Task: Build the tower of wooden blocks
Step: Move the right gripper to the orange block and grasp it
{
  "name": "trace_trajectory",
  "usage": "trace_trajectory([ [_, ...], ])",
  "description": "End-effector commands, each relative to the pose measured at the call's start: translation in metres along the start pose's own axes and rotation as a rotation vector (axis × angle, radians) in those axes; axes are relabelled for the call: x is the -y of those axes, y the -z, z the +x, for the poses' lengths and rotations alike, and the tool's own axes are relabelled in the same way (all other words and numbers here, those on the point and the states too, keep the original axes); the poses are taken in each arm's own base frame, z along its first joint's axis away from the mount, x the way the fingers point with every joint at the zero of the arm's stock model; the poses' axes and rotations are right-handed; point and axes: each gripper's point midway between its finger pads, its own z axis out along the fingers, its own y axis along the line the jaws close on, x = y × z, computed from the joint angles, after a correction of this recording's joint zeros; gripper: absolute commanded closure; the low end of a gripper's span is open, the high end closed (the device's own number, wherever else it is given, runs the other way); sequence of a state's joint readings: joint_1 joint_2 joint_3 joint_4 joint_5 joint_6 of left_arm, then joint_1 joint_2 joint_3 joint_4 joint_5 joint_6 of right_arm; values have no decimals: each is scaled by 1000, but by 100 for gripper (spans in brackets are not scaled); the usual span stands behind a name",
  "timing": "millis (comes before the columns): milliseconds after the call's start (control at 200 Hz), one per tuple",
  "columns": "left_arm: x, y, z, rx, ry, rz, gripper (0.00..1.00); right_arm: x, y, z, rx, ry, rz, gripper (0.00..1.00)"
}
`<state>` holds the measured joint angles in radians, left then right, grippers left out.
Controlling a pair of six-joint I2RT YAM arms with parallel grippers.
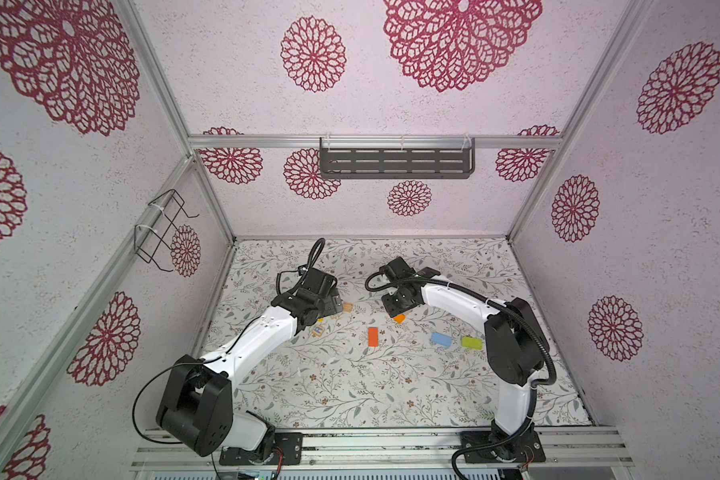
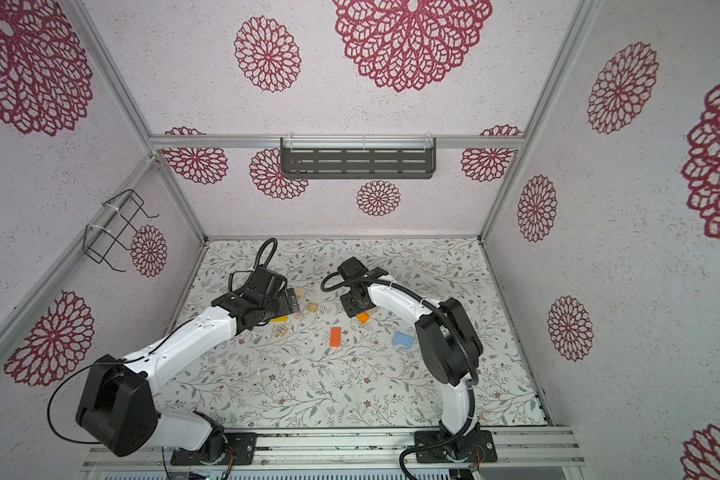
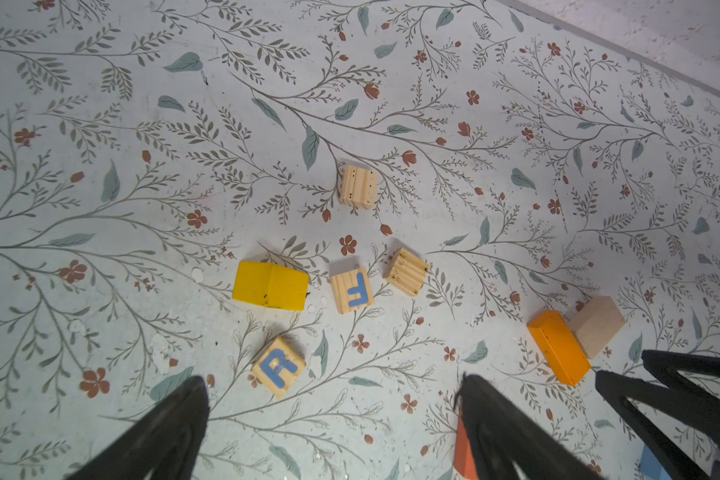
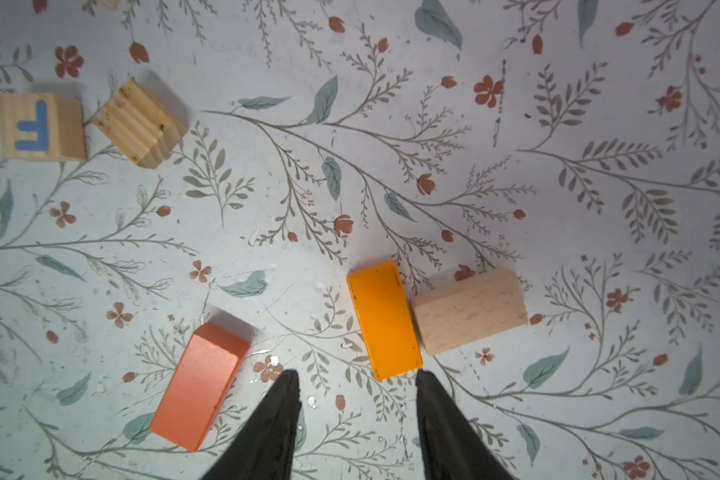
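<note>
My right gripper needs to pick up the orange block, which lies crooked against the tan block, and place it flush along the red-orange block's long side (image 1: 378, 336).
The wood blocks all lie loose on the table, none on another, and no tower shows. My left gripper (image 3: 333, 380) hangs open over bare table, near the R cube (image 3: 278, 367), the yellow roof piece (image 3: 271, 286), the F cube (image 3: 351, 291) and two plain cubes (image 3: 406, 271). My right gripper (image 4: 357, 374) is open and holds nothing. Its tips sit just short of the near end of the orange block (image 4: 384, 320), which touches a tan block (image 4: 469, 311). The red-orange block (image 4: 200, 384) lies to one side. In a top view, blue (image 1: 441, 339) and lime-green (image 1: 472, 343) blocks lie by the right arm.
The floral table (image 1: 350, 395) is walled on three sides. A dark slotted shelf (image 1: 395, 162) hangs on the back wall and a wire rack (image 1: 163, 228) on the left wall. The right gripper's fingers (image 3: 682, 395) show in the left wrist view, close by.
</note>
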<state>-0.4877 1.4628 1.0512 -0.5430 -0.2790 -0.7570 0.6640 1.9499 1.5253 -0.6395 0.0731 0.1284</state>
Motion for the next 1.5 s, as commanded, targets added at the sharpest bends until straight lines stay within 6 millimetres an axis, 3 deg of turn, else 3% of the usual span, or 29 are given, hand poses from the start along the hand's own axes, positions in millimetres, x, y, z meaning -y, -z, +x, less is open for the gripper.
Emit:
trace_trajectory([
  [0,9,-4,-4,18,2,10,3,1,-1,-4,-17,57,-8,45],
  [310,12,-14,5,-6,-17,-4,3,7,-24,-4,-55,55,-27,41],
  [655,8,-18,10,-13,-22,-24,3,11,-40,0,-83,41,-43,45],
  [891,7,-19,12,-18,-23,-32,3,8,-47,1,-98,28,-53,54],
  [1261,2,-14,15,-9,-16,-33,3,14,-42,0,-104,-22,-14,70],
  [1496,-3,-4,17,3,-6,-18,3,13,-25,-2,-80,-149,-7,73],
])
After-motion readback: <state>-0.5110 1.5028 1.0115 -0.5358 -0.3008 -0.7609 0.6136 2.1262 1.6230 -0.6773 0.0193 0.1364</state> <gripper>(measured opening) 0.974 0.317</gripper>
